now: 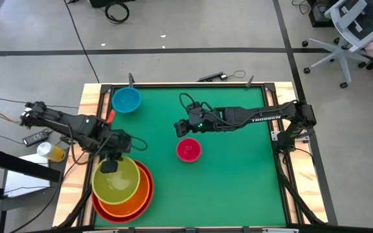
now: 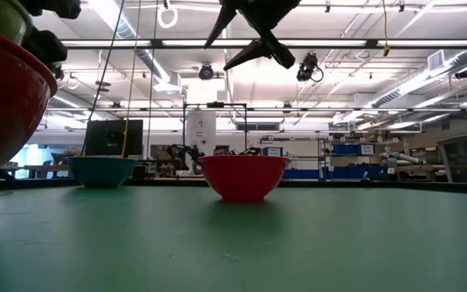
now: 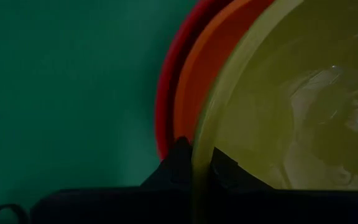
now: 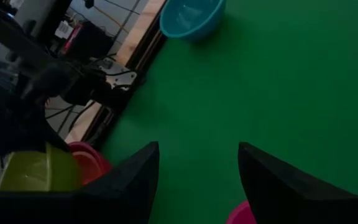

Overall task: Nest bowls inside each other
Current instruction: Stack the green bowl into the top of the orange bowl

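The yellow-green bowl, now held over the orange bowl, will be released by my left gripper inside the orange bowl point(image 1: 125, 188), which is sitting in the red bowl.
The yellow-green bowl point(image 1: 116, 181) sits over the orange bowl point(image 1: 144, 191), which is nested in the red bowl point(image 1: 149, 202) at the table's near left corner. My left gripper point(image 1: 111, 163) is shut on the yellow-green bowl's far rim. The blue bowl point(image 1: 126, 99) stands on its base at the far left. The pink bowl point(image 1: 188, 149) stands on its base near the middle. My right gripper point(image 1: 181, 126) hangs open in the air just beyond the pink bowl point(image 4: 244, 214), touching nothing. My left gripper pinches the yellow-green bowl's rim point(image 3: 199, 134) on its far side, one finger point(image 3: 179, 163) outside the wall and one point(image 3: 224, 167) inside. The fingers come steeply from above. Whether the bowl rests in the orange bowl point(image 3: 194, 81) or hangs just above it, I cannot tell.
The green mat point(image 1: 238, 175) lies bare across the table's right half and near middle. A wooden frame point(image 1: 89, 97) borders the table. Cables and a small dark object point(image 1: 212, 77) lie at the far edge. A yellow cup point(image 1: 52, 152) stands off the table's left side.
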Available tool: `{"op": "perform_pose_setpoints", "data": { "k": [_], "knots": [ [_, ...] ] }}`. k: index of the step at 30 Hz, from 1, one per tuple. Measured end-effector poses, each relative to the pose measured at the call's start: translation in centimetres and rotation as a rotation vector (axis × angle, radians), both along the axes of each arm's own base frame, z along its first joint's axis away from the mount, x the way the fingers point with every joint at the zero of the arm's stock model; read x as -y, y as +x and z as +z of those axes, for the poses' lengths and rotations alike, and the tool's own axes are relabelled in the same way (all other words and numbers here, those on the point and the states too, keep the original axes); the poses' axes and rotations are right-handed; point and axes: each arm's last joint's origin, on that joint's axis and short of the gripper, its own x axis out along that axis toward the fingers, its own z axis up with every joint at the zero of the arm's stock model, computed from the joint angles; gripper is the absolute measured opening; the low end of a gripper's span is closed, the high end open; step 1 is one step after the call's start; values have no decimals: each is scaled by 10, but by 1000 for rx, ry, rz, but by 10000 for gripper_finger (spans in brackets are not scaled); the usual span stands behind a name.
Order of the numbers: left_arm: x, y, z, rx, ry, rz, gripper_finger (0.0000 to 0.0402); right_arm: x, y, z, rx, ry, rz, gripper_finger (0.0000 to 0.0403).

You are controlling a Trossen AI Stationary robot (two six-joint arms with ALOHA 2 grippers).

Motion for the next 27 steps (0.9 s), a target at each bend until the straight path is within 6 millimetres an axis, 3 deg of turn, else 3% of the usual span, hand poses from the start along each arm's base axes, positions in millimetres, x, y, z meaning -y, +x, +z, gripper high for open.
{"op": "perform_pose_setpoints", "data": {
  "k": [14, 27],
  "knots": [
    [27, 2, -30, 36, -19, 50, 8, -6, 0, 0, 8, 9, -15, 222],
    [34, 2, -48, -14, 34, 96, 8, -17, -1, 0, 9, 12, -12, 222]
  ]
}}
